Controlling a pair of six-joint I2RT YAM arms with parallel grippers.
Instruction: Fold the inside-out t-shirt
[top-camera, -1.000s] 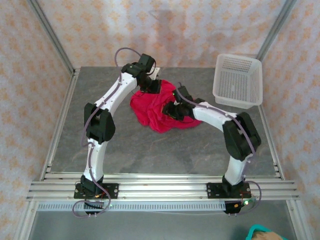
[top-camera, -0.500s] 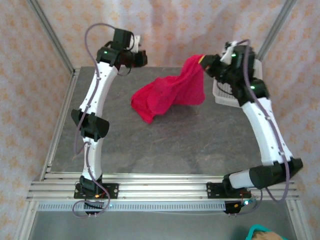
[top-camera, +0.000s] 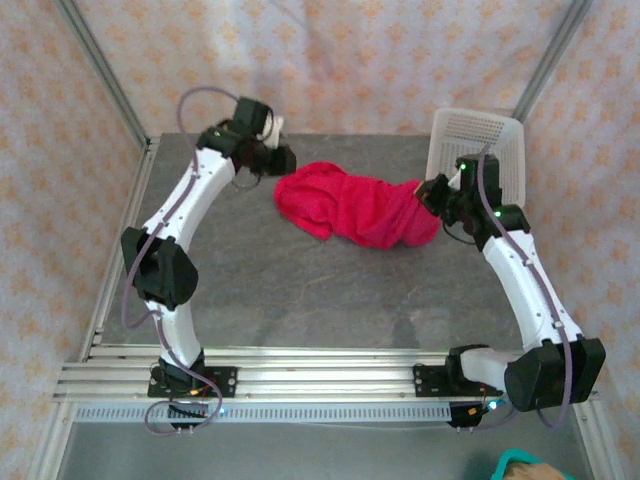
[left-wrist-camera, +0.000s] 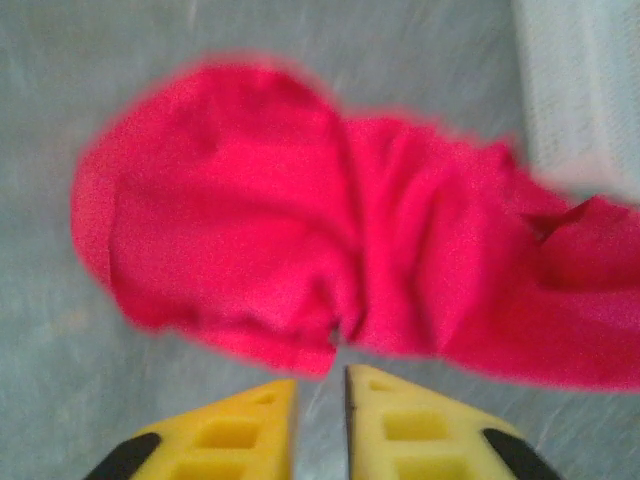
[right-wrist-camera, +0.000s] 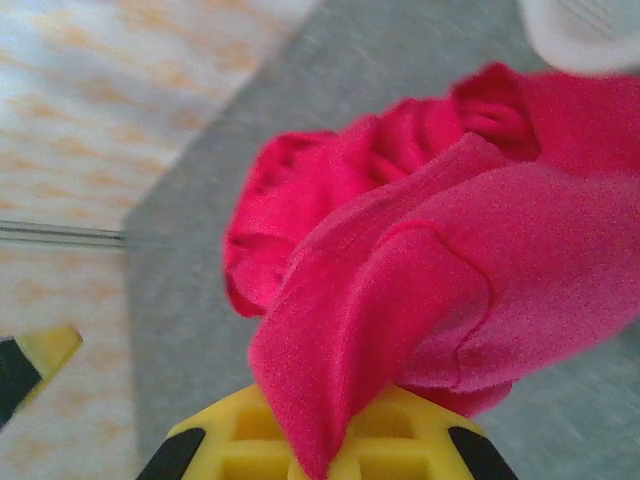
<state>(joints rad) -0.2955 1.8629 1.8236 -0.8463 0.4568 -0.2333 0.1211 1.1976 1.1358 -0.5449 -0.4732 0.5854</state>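
The t-shirt's middle is bunched and only one end is in my right gripper, so next my left gripper takes the loose end's front edge (top-camera: 323, 234) and stretches the t-shirt open.
The inside-out t-shirt (top-camera: 360, 210) is a red-pink bunched heap stretched left to right across the back middle of the table. My right gripper (top-camera: 425, 190) is at the heap's right end, shut on a fold of the fabric. In the right wrist view that fold (right-wrist-camera: 370, 320) runs down between the yellow fingers (right-wrist-camera: 420, 435). My left gripper (top-camera: 283, 162) hovers just behind the shirt's left end. Its yellow fingers (left-wrist-camera: 250, 425) stand slightly apart with bare table in the gap, just short of the shirt's edge (left-wrist-camera: 300, 350).
A white mesh basket (top-camera: 480, 160) stands at the back right, close behind the right gripper and touching the shirt's right end; it also appears as a white blur (left-wrist-camera: 575, 90). Bare grey table (top-camera: 330, 290) lies in front of the shirt. Patterned walls enclose the table.
The right gripper has risen and moved toward the basket, drawing the shirt's right end up with it. The left gripper rose, moved left away from the shirt and parted its fingers a little.
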